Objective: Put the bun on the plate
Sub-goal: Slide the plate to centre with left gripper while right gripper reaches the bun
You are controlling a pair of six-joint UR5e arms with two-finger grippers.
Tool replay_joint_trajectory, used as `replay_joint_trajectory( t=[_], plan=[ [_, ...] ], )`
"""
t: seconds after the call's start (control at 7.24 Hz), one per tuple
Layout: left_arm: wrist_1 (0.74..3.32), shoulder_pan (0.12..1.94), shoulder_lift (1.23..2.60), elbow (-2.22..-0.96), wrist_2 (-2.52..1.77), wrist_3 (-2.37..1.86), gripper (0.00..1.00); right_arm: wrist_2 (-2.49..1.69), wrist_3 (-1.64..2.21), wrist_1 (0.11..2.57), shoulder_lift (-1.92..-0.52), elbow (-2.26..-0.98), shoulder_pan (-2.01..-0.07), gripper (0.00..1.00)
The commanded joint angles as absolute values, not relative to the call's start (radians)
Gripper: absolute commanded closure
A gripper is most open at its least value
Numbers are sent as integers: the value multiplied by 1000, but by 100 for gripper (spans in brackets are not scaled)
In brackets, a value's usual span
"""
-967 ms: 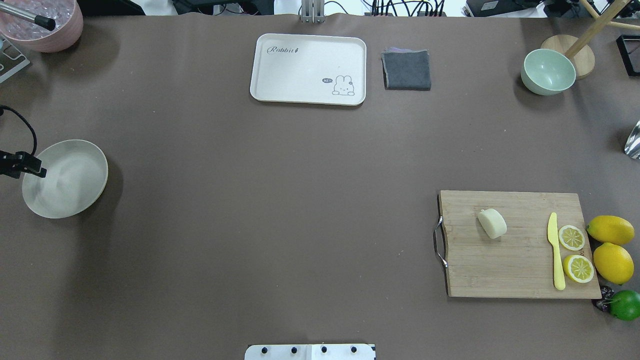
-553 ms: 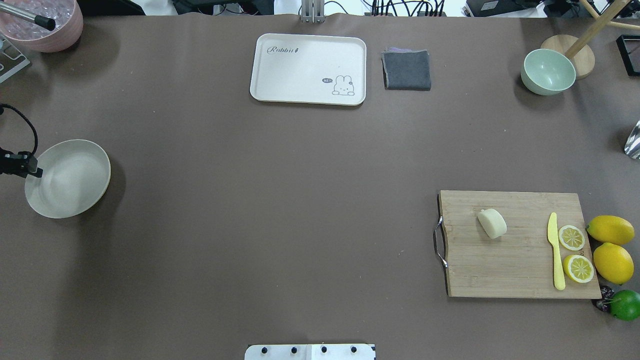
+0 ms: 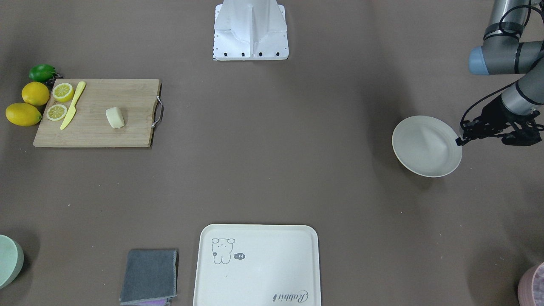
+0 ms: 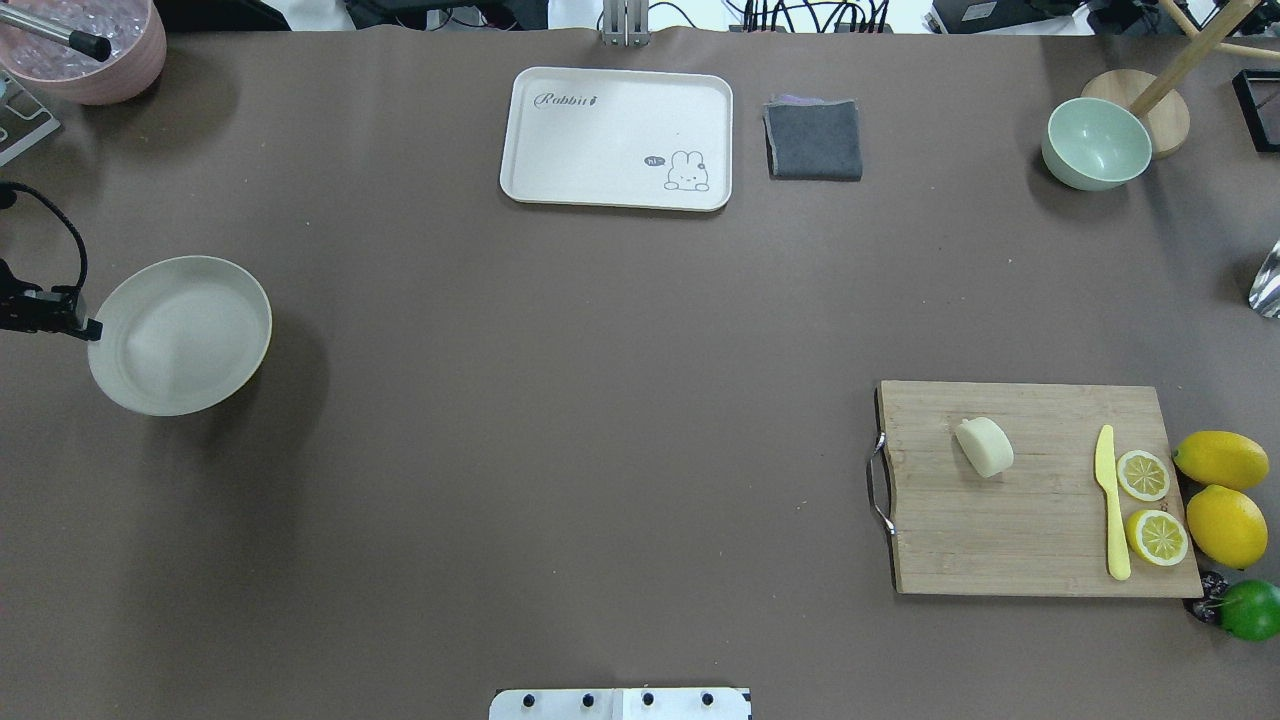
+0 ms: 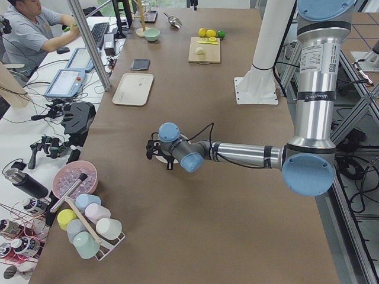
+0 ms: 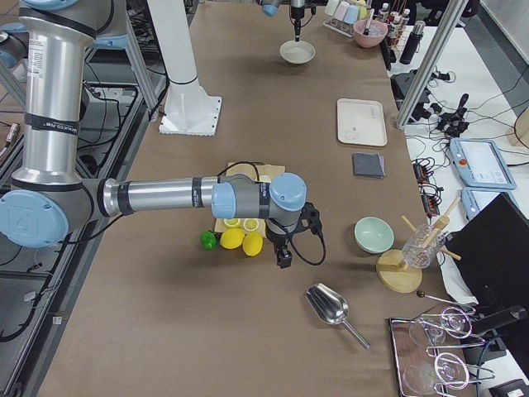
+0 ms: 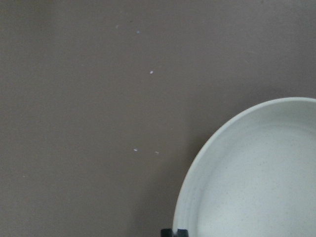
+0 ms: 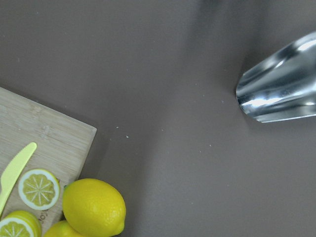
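Next, I release the plate, which hangs above the table now, on the bare table (image 3: 254, 140) between the cutting board's metal handle and the plate's present spot with my left gripper.
The plate (image 4: 180, 335) is round and off-white, at the table's left side, and its shadow falls offset to its right, so it hangs above the cloth. My left gripper (image 4: 92, 328) is shut on its left rim; the same gripper (image 3: 459, 141) and plate (image 3: 427, 146) show at the right of the front view. The left wrist view holds the plate's rim (image 7: 197, 168). The bun (image 4: 985, 446), a pale cream lump, lies on the wooden cutting board (image 4: 1040, 550) at the right. My right gripper (image 6: 284, 258) hovers beyond the lemons; it is open.
On the board lie a yellow knife (image 4: 1110, 510) and two lemon halves (image 4: 1143, 475); whole lemons (image 4: 1225, 525) and a lime (image 4: 1250, 610) sit beside it. A cream tray (image 4: 617, 138), grey cloth (image 4: 813, 140) and mint bowl (image 4: 1096, 144) line the far side. A metal scoop (image 8: 279, 89) lies right.
The plate has moved rightward and slightly toward the table's far side with my left gripper on its rim, and its shadow has spread further from it. The bun and board have not moved.
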State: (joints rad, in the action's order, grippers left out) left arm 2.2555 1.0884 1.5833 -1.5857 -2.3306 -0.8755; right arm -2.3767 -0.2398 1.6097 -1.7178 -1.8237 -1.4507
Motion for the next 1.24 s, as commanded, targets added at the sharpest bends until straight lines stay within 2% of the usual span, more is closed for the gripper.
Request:
replay_joint_trajectory(
  t=[0.0, 0.28, 0.41, 0.55, 0.83, 1.11],
  plan=[
    [2253, 1022, 1652, -1713, -2352, -1149, 100, -2407, -29, 1483, -1715, -1877, -1349, 0],
    [2241, 802, 1812, -1744, -2193, -1447, 100, -2424, 301, 1185, -1712, -1882, -1216, 0],
    [2170, 710, 1897, -1744, -2106, -1529, 100, -2422, 357, 1136, -1709, -1894, -1163, 2],
    [2032, 633, 1999, -1738, -2004, -1543, 100, -2425, 473, 1132, -1648, -1901, -1117, 8],
    [1977, 531, 2065, -1706, -1905, -1548, 100, -2373, 592, 1132, -1591, -1916, -972, 13],
    [1982, 512, 2100, -1657, -1888, -1548, 100, -2335, 603, 1140, -1554, -1913, -878, 12]
  ],
)
